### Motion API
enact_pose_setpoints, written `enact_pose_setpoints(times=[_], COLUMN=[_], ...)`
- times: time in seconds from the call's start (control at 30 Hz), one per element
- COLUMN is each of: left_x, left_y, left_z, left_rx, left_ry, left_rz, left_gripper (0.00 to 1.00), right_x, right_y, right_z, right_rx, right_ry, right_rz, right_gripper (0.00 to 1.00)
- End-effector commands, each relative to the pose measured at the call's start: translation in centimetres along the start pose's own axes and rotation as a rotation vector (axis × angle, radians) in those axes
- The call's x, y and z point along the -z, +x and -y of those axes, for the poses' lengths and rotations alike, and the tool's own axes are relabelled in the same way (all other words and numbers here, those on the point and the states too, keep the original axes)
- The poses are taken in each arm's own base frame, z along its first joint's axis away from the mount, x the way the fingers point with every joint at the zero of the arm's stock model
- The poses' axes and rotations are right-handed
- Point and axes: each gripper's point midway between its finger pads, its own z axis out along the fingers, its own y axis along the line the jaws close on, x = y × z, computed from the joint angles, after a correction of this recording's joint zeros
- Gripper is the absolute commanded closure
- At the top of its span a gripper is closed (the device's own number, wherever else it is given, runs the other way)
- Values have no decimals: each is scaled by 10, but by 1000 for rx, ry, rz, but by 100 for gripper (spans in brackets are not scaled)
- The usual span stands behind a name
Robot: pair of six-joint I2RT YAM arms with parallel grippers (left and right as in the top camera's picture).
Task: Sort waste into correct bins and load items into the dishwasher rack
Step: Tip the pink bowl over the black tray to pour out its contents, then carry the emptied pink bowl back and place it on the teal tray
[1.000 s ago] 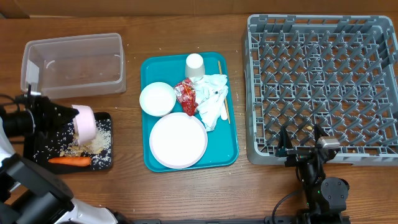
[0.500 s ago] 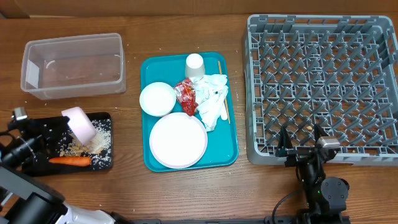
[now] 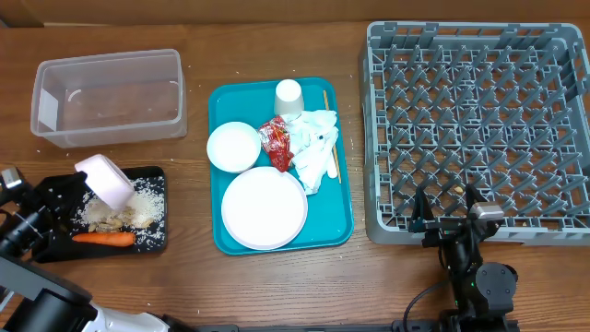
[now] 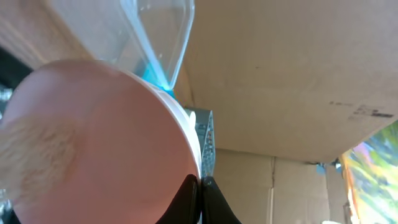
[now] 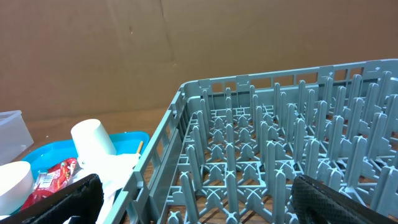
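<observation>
The robot's left gripper needs to set the small pink bowl down on the teal tray's back corner (image 3: 241, 100) next to the cup.
My left gripper (image 3: 83, 187) is shut on the rim of a small pink bowl (image 3: 108, 181), held tilted over the black tray (image 3: 159, 238). The bowl fills the left wrist view (image 4: 93, 137), pinched by the fingers (image 4: 200, 186). Pale food scraps (image 3: 138, 210) and a carrot (image 3: 102, 238) lie in the black tray. My right gripper (image 3: 450, 217) is open and empty at the grey rack's (image 3: 479, 120) front edge, its fingers wide apart in the right wrist view (image 5: 199, 199). A plate (image 3: 264, 207), a second bowl (image 3: 233, 146), a cup (image 3: 289, 97), a red wrapper (image 3: 276, 143), napkins (image 3: 313, 138) and a stick (image 3: 334, 161) lie on the teal tray (image 3: 281, 245).
The clear tub (image 3: 111, 57) stands at the back left, behind the black tray. The rack (image 5: 280, 143) holds no dishes. A cardboard wall runs behind the table.
My left arm has drawn back to the left with the bowl, and the bowl has tipped further over the black tray. The right arm has not moved.
</observation>
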Motion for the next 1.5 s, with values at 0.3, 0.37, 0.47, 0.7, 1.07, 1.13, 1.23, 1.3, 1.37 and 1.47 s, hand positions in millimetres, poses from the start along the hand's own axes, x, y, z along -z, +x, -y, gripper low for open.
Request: enact_pose_setpoints(times=[0.3,0.37,0.47,0.7,1.07,1.13,1.23,1.3,1.37,1.47], left_x=[3,3,5,5,-3,-9,-19,-28,-35,-48], left_y=[2,7,-6,3,47,57,71,84,92,111], left_z=[15,18,19,19,64,75,98,124,142,175], left_rx=[47,84,-7,42,-84,-132,-238,-361,-411,-539], left_ry=[54,67,83,77,132,133,137,137,132,140], left_rz=[17,8,41,22,-43,-68,-114,-170,-211,-288], left_gripper=[96,96,96,96,96,96,96,96,96,96], right_x=[0,0,0,0,0,0,0,0,0,0], right_y=[2,2,2,2,2,2,2,2,2,2], right_z=[0,0,0,0,0,0,0,0,0,0], right_rx=[4,4,4,4,4,4,4,4,4,4], right_ry=[0,0,0,0,0,0,0,0,0,0], right_rz=[5,5,5,5,5,5,5,5,5,5], right_gripper=[0,0,0,0,0,0,0,0,0,0])
